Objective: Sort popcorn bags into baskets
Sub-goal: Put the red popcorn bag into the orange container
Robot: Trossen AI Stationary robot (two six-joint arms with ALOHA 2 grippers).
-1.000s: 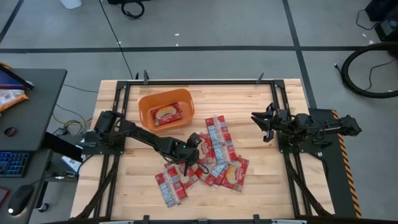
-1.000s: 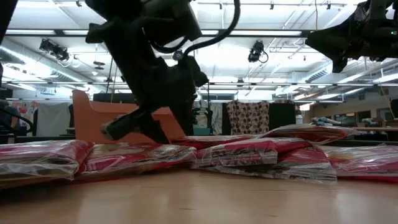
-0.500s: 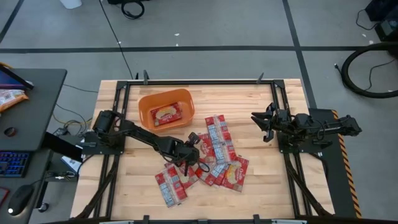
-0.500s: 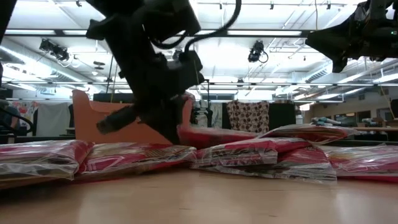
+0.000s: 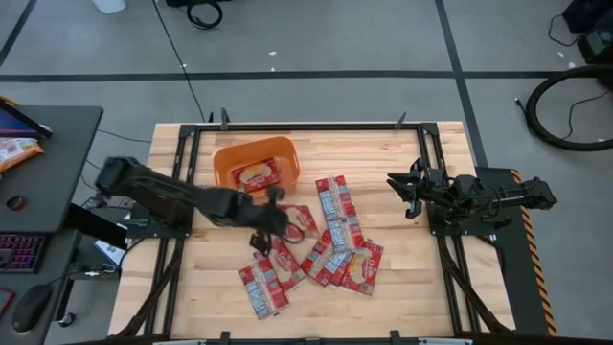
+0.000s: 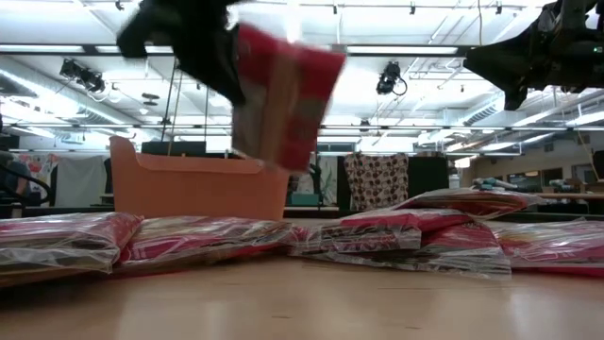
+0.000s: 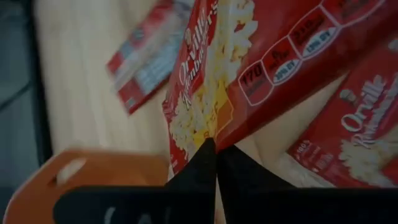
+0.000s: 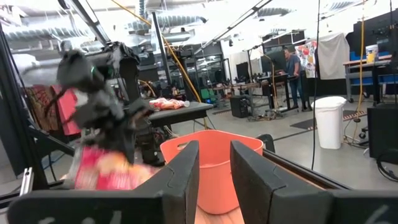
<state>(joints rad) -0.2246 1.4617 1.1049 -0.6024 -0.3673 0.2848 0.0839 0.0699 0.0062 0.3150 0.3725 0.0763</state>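
Observation:
I need to use my left gripper to drop the red popcorn bag on top of the bag inside the orange basket (image 5: 259,170).
My left gripper (image 5: 272,218) is shut on one red popcorn bag (image 5: 295,222), which is in the air above the pile (image 6: 283,94). Several more popcorn bags (image 5: 330,244) lie flat and overlapping on the wooden table. The orange basket (image 5: 226,159) stands at the far left of the pile with one bag (image 5: 257,177) lying inside it. My right gripper (image 5: 407,189) hovers above the table's right side, open with nothing between its fingers (image 8: 186,174). My left gripper pinches the popcorn bag at one edge (image 7: 214,134) between its two shut fingers (image 7: 199,163). The bag is lifted clear of the pile and the table. It hangs tilted beside and below the fingers, its printed face showing in the left wrist view.
A black metal frame (image 5: 316,126) runs around the tabletop. A dark side table (image 5: 48,153) with an orange snack bag and a keyboard stands off the table's left edge. Bare wood lies along the near edge (image 5: 402,307) and far right.
My left gripper has shut on a bag in the pile, then risen and drawn back toward the table's left and the basket. The bag has come up off the pile and now hangs tilted in the air. The other bags stay put.

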